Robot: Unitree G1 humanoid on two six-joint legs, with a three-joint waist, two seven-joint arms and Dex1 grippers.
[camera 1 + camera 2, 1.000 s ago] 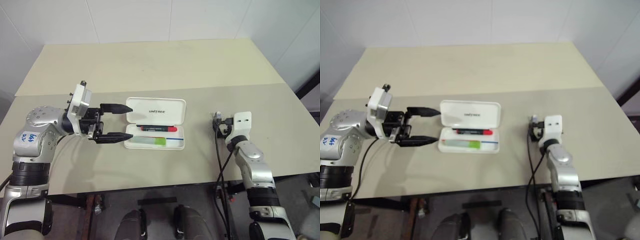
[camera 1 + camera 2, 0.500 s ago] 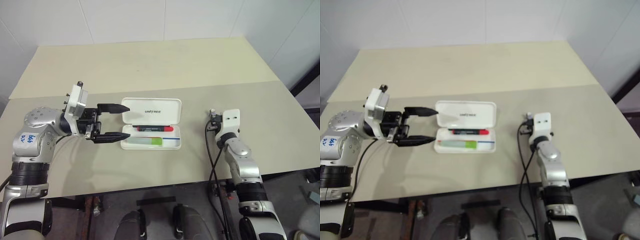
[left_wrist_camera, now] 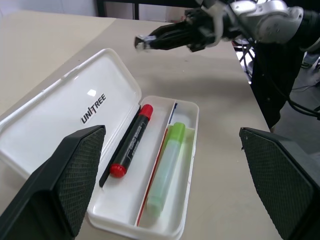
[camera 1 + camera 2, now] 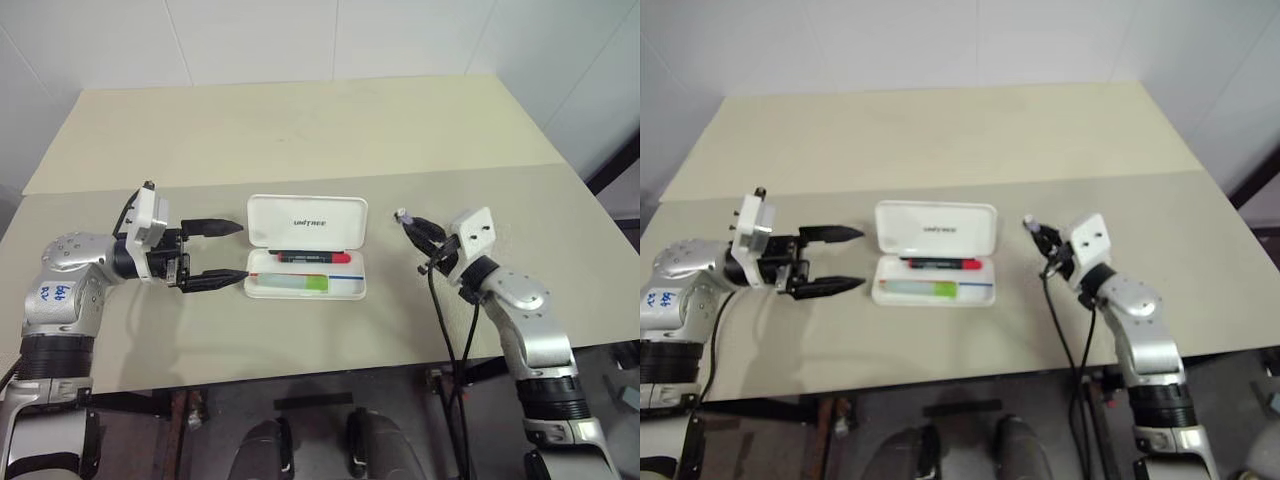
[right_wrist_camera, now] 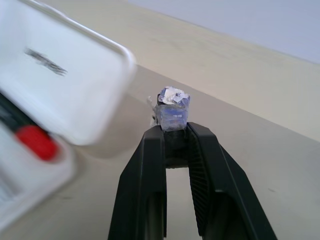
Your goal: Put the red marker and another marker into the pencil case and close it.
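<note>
My right gripper is going to put the small blue-white wad down in the white pencil case (image 4: pixel 345 286) next to the light green marker's green end.
The white pencil case (image 4: pixel 330 235) lies open in the middle of the table, its lid tilted back. Inside it lie the red marker (image 4: pixel 312 257), on the lid side, and the light green marker (image 4: pixel 295 284), on the near side; both also show in the left wrist view, the red marker (image 3: pixel 131 141) beside the green one (image 3: pixel 165 166). My left gripper (image 4: pixel 242 252) is open at the case's left end, level, with nothing between its fingers (image 3: pixel 75 180). My right gripper (image 4: pixel 404 217) is shut, to the right of the case and aimed at it, with a small blue-white wad at its tips (image 5: pixel 172 111).
The beige table (image 4: pixel 300 130) is two boards joined along a seam behind the case. A black cable (image 4: pixel 445 330) hangs from my right wrist over the table's front edge. White walls stand behind and to the right.
My right arm has lifted and swung left, so its gripper now points at the case. My left gripper has drawn back a little from the case's left end and sunk slightly.
</note>
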